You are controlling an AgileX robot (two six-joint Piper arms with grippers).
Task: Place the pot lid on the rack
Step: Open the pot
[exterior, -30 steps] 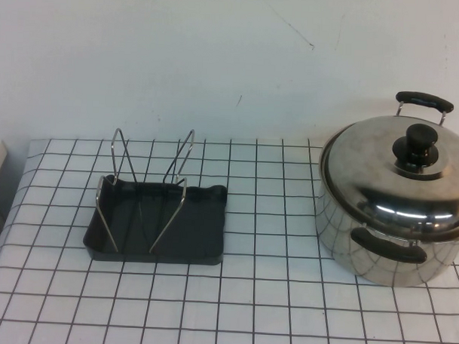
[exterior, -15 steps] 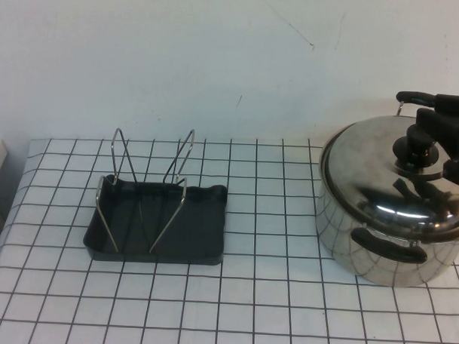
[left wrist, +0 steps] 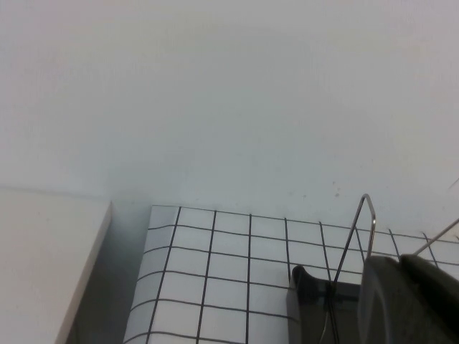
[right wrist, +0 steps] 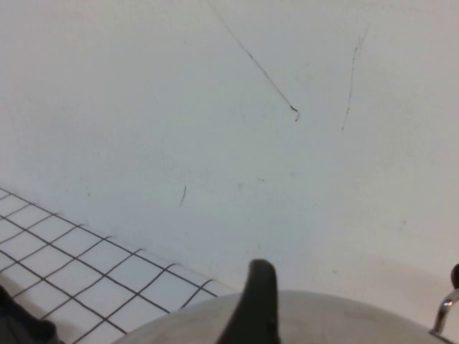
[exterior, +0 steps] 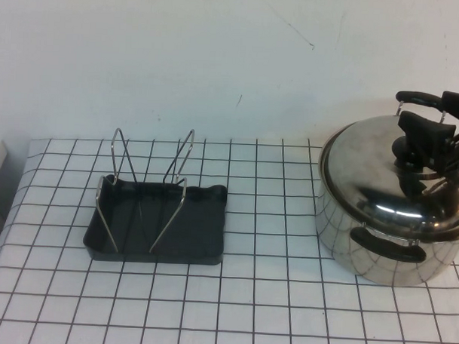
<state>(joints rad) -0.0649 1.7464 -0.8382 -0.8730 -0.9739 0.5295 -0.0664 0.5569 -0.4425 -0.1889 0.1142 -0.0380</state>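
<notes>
Next, I grip the pot lid by its steel rim point(exterior: 325, 166) with my left gripper, because my right gripper is at the black knob.
The pot lid point(exterior: 380, 173), shiny domed steel with a black knob point(exterior: 406, 152), sits on the large steel pot point(exterior: 340, 236) at the table's right. My right gripper point(exterior: 427, 118) hovers open just above the knob, one finger on each side, holding nothing. In the right wrist view one dark finger point(right wrist: 257, 304) stands over the lid's dome point(right wrist: 337, 319). The rack point(exterior: 197, 231), a dark grey tray with silver wire loops point(exterior: 181, 159), stands left of centre. My left gripper point(left wrist: 409, 297) shows only in the left wrist view, shut and empty, close to the rack point(left wrist: 315, 308).
The table has a white cloth with a black grid point(exterior: 270, 309). A white wall point(exterior: 218, 58) rises right behind it. The pot's black handles stick out at the back point(exterior: 420, 98) and front point(exterior: 389, 245). A pale ledge point(left wrist: 43, 265) lies beyond the table's left edge.
My right gripper has come in from the right; it was out of view a second ago and now hangs over the lid's knob. Lid, pot and rack have not moved.
</notes>
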